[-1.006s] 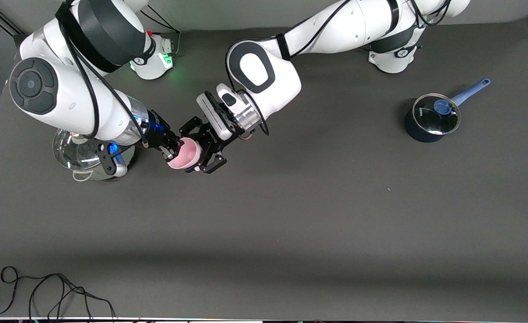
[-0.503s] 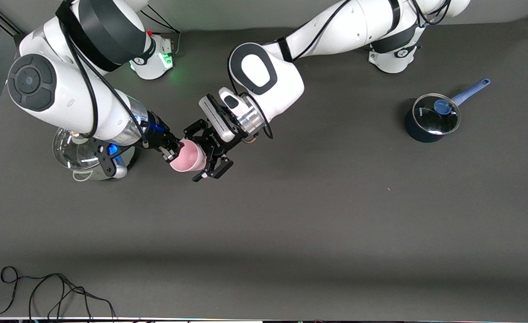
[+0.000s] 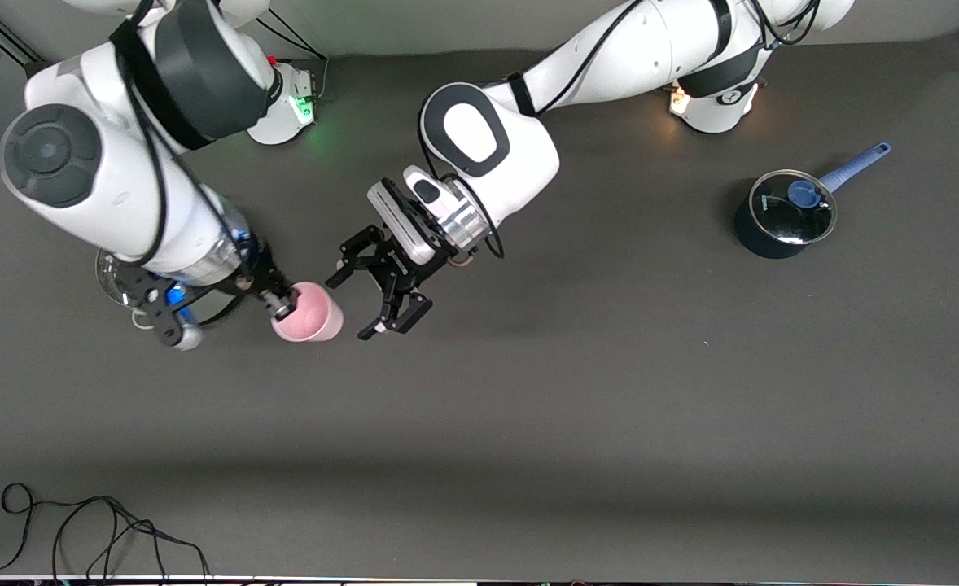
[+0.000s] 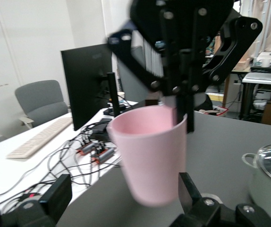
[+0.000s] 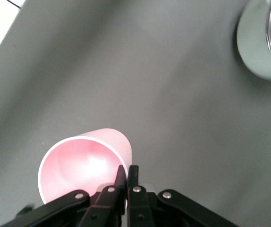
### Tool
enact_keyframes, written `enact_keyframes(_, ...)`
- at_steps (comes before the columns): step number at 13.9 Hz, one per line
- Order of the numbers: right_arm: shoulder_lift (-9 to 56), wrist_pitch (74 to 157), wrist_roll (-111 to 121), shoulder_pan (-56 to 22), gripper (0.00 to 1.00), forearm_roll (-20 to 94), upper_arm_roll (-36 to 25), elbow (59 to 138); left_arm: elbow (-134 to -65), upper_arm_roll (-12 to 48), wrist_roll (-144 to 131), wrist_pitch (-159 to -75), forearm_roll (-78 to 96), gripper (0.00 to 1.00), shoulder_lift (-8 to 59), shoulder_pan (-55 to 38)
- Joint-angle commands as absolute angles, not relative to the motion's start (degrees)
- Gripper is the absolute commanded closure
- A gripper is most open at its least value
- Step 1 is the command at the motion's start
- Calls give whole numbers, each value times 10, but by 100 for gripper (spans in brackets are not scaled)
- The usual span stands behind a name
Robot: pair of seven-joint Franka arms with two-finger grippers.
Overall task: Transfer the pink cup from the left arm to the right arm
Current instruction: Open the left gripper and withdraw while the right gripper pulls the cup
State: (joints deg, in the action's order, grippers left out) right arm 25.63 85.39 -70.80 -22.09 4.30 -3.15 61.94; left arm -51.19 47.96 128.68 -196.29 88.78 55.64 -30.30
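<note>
The robot's right gripper should release the pink cup on the table (image 3: 183, 426) between the glass-lidded pot and the black cable.
The pink cup (image 3: 310, 314) hangs over the table, pinched by its rim in my right gripper (image 3: 282, 306). In the right wrist view the right gripper (image 5: 127, 172) is shut on the rim of the cup (image 5: 81, 165), one finger inside and one outside. My left gripper (image 3: 348, 309) is open beside the cup, apart from it, on the side toward the left arm's end. In the left wrist view the open left gripper (image 4: 123, 187) faces the cup (image 4: 149, 156), and its fingers stand wide of the cup.
A dark blue saucepan (image 3: 782, 218) with a glass lid and a blue handle stands toward the left arm's end. A glass-lidded pot (image 3: 117, 277) sits partly hidden under the right arm and also shows in the left wrist view (image 4: 270, 177). A black cable (image 3: 105, 529) lies at the front edge.
My left gripper has opened and let go of the cup. My right gripper has carried the cup away from it, toward the right arm's end and the front camera.
</note>
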Motion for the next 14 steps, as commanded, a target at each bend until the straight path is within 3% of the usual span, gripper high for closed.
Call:
enact_keyframes(1,265,853,-554,-170,100,23,-34,595,-582,482,1283,-1955,867,0,521,-250)
enact_keyframes(11,268,854,123,95,100,13,-36,603,-722,482,1283,-1754,766,0,479,-85)
enact_keyframes(14,282,935,145,115,100,13,-37,643,-761,480,1283,-1660,747,0,463,-25)
